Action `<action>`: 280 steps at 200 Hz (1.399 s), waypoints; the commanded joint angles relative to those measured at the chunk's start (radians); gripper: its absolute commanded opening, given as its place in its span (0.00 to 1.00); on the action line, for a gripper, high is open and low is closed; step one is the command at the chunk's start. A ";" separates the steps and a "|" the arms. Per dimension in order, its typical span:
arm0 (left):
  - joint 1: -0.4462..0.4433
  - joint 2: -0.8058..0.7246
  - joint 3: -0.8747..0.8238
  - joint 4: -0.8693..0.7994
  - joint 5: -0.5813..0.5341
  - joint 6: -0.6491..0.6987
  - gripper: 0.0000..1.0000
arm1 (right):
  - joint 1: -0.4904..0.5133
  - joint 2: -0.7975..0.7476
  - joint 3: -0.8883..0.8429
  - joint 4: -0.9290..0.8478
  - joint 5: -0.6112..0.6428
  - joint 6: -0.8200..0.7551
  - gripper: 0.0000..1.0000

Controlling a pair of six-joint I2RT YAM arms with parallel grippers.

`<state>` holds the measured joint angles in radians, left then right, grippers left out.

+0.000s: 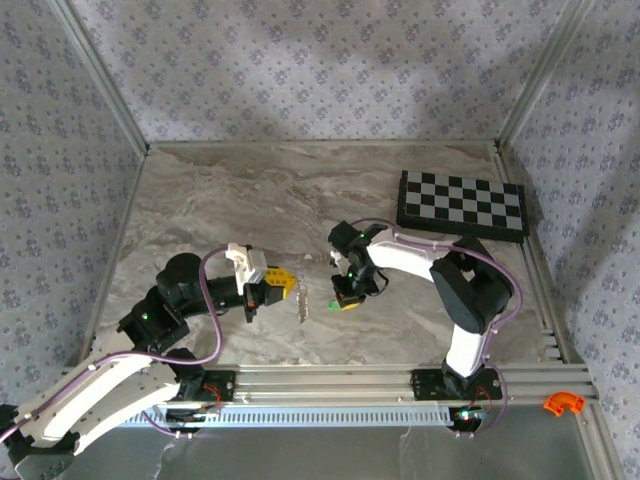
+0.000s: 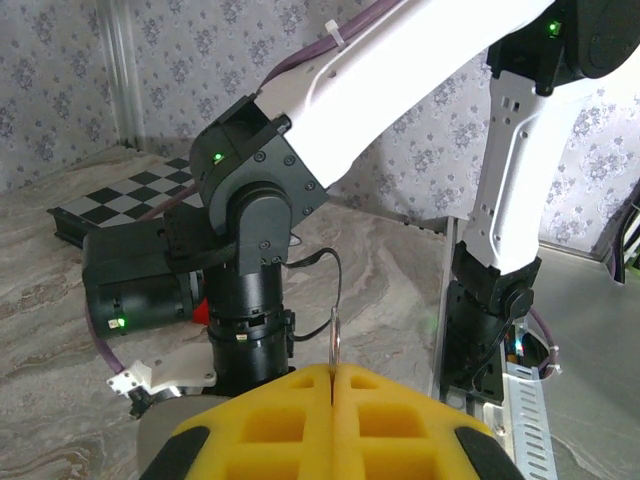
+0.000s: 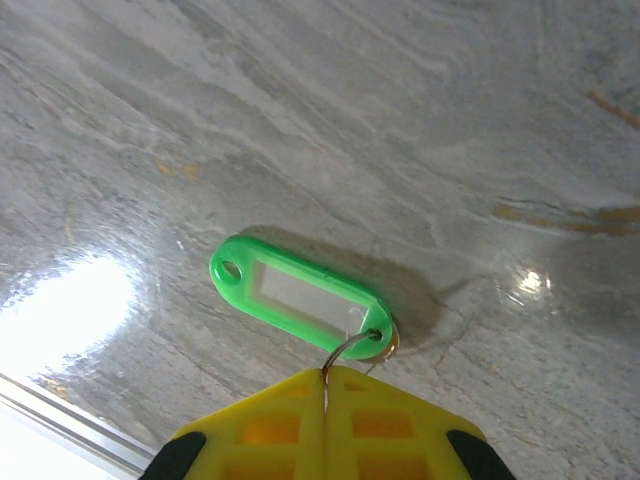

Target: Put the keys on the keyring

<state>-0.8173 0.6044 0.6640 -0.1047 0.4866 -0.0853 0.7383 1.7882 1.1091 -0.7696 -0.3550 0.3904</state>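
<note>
The robot's right gripper pinches only the outer edge of the wire ring, leaving the green key loose, so it should open and grip the green key's ring end [image 3: 378, 338].
In the right wrist view the green key [image 3: 300, 295] tag lies flat on the marble table [image 3: 420, 120], a thin wire ring [image 3: 345, 350] threaded through its near hole. My right gripper [image 3: 325, 370] is shut on that wire ring. From above, the right gripper [image 1: 345, 298] points down at the key [image 1: 333, 305] tag near the table's middle. Just to its left, my left gripper [image 1: 290, 281] is shut on the silvery keyring [image 1: 301, 302], which juts out past the fingertips. In the left wrist view the keyring [image 2: 335, 335] stands edge-on out of the shut left gripper [image 2: 331, 368].
A black-and-white checkerboard [image 1: 462, 204] lies at the back right. An orange curved piece [image 1: 563, 403] rests on the near right rail. The right arm's wrist [image 2: 250, 200] stands close in front of the left gripper. Patterned walls enclose the table.
</note>
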 commanded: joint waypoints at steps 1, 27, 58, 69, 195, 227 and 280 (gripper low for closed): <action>0.013 -0.002 0.004 0.068 0.037 -0.019 0.00 | 0.004 -0.041 -0.041 0.012 0.032 0.045 0.02; 0.024 0.001 0.004 0.080 0.055 -0.028 0.00 | 0.007 -0.079 -0.088 0.038 0.045 0.077 0.00; 0.031 0.009 0.002 0.088 0.062 -0.031 0.00 | 0.008 -0.114 -0.100 0.034 0.069 0.088 0.00; 0.034 0.009 0.001 0.090 0.065 -0.033 0.00 | 0.009 -0.126 -0.097 0.036 0.076 0.089 0.01; 0.036 -0.003 -0.003 0.098 0.072 -0.038 0.00 | 0.065 -0.029 0.029 -0.006 0.167 0.116 0.43; 0.036 -0.008 -0.006 0.103 0.072 -0.039 0.00 | 0.097 0.001 0.060 -0.036 0.204 0.110 0.42; 0.039 -0.011 -0.009 0.111 0.078 -0.045 0.00 | 0.110 0.016 0.067 -0.069 0.251 0.096 0.39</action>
<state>-0.7856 0.6098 0.6434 -0.0505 0.5354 -0.1184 0.8413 1.7874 1.1534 -0.7815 -0.1463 0.4900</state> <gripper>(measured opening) 0.045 0.393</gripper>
